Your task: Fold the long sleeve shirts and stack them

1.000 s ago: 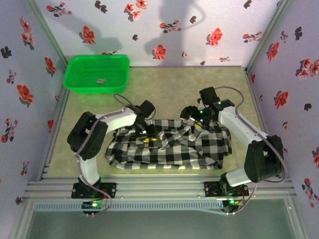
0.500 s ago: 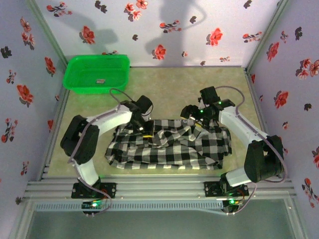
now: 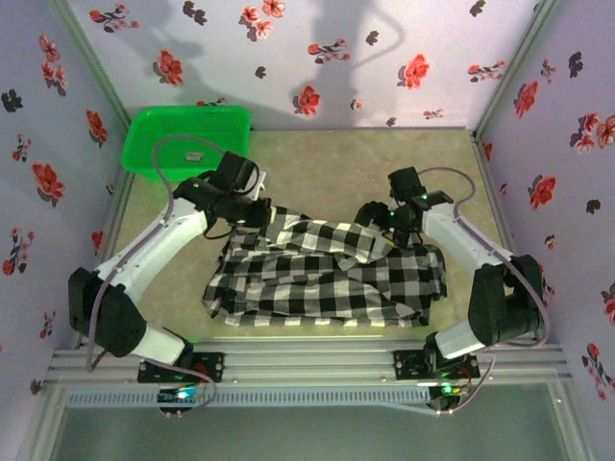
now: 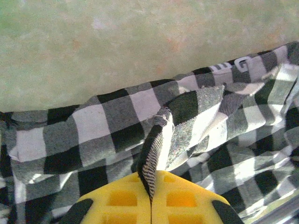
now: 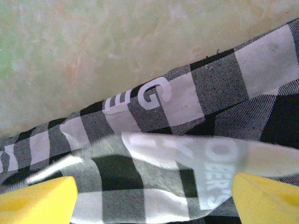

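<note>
Next, my left hand releases the raised fold of cloth on the aluminium rail (image 3: 309,356) just past the shirt's near edge.
One long sleeve shirt (image 3: 327,274), black-and-white checked, lies crumpled mid-table. My left gripper (image 3: 258,213) is at its far left edge, shut on a raised fold of the cloth. In the left wrist view the yellow fingers (image 4: 117,200) meet with a narrow ridge of the shirt (image 4: 107,126) pinched between them, so the left gripper (image 4: 151,182) holds cloth. My right gripper (image 3: 384,227) hangs over the shirt's far right part, open. In the right wrist view its yellow fingertips (image 5: 42,200) stand wide apart, with the shirt's lettered band (image 5: 154,98) and a loose flap between and below them.
A green plastic basket (image 3: 189,142) stands at the far left corner with a small item inside. Flowered walls close in the table on three sides. Bare greenish tabletop (image 3: 327,173) lies beyond the shirt. An aluminium rail (image 3: 307,363) runs along the near edge.
My left gripper has shut on the shirt's fold and swung toward the far left, drawing that edge of the cloth with it. The right gripper has hardly moved.
</note>
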`<action>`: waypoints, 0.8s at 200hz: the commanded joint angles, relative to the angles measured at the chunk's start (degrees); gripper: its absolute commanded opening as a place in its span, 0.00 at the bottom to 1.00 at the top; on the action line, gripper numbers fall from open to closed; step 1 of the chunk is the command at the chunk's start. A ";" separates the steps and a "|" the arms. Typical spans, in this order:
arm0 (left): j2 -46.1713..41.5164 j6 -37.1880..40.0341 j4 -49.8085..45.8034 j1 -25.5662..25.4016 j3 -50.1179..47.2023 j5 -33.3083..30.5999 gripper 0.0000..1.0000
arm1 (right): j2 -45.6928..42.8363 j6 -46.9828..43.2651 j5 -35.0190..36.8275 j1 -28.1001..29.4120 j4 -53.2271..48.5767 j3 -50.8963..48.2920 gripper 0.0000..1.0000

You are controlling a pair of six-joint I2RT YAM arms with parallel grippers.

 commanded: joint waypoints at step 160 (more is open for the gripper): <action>-12.58 10.62 6.22 -14.65 -1.17 19.26 0.07 | 0.03 -0.71 8.47 -10.81 -2.06 4.41 0.89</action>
